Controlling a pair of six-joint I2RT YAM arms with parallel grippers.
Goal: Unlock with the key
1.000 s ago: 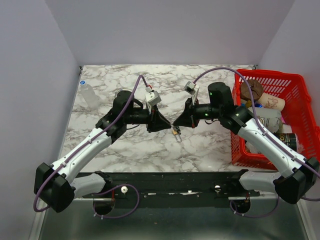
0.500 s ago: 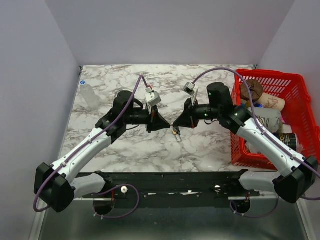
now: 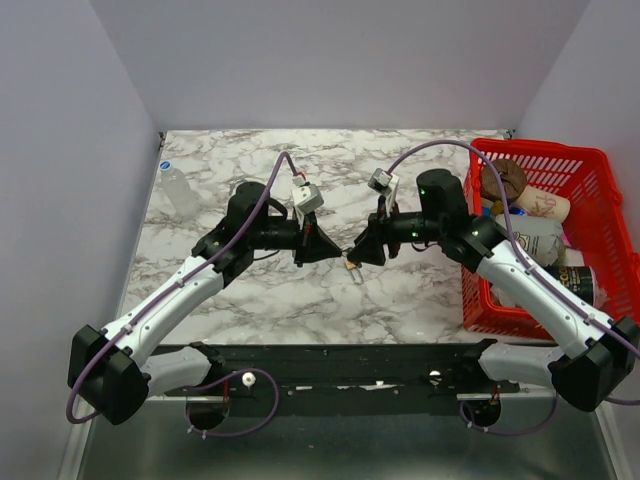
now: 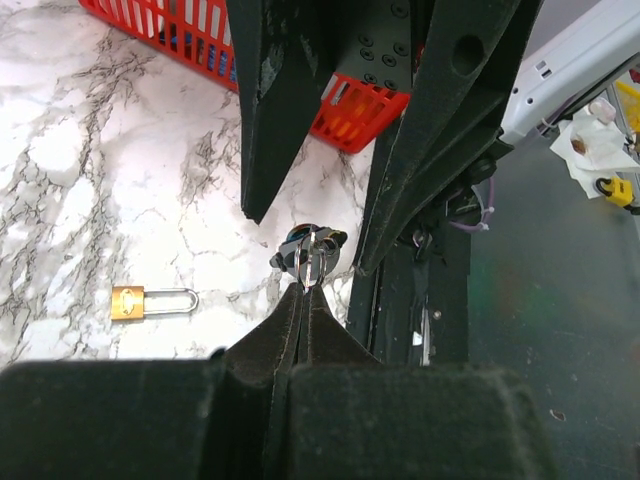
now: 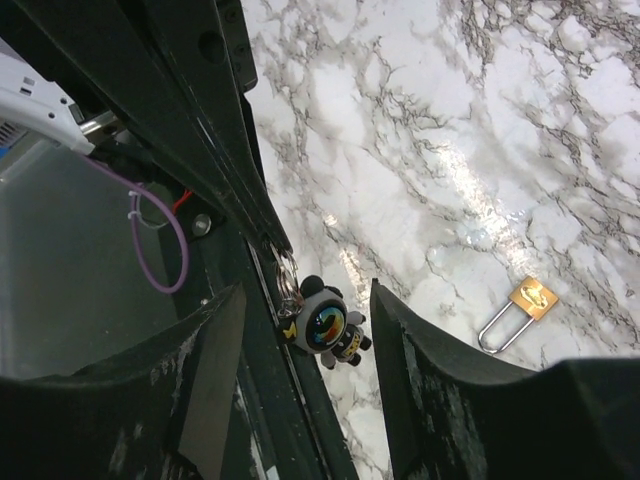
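The charm hangs between the fingers of my right gripper and the key's blade is covered by my left gripper, so next my right gripper should close on the charm.
My left gripper (image 4: 307,288) is shut on the key, from which the metal ring (image 4: 312,258) hangs, held in the air above the marble table. A small round astronaut charm (image 5: 328,328) hangs from that ring; the key blade itself is hidden. My right gripper (image 5: 305,290) stands open around the charm, its fingers (image 4: 268,110) apart on either side and not touching it. The brass padlock (image 5: 522,306) lies flat on the table below, shackle closed; it also shows in the left wrist view (image 4: 150,300) and from above (image 3: 352,269). The two grippers (image 3: 335,250) (image 3: 362,250) meet tip to tip at mid table.
A red basket (image 3: 590,168) full of several items stands at the right edge of the table (image 3: 240,300). A clear plastic bottle (image 3: 180,192) lies at the back left. The black base rail (image 3: 340,365) runs along the near edge.
My left gripper closed onto the key. My right gripper, shut on the charm before, has opened and let it go. Both arms stayed nearly in place.
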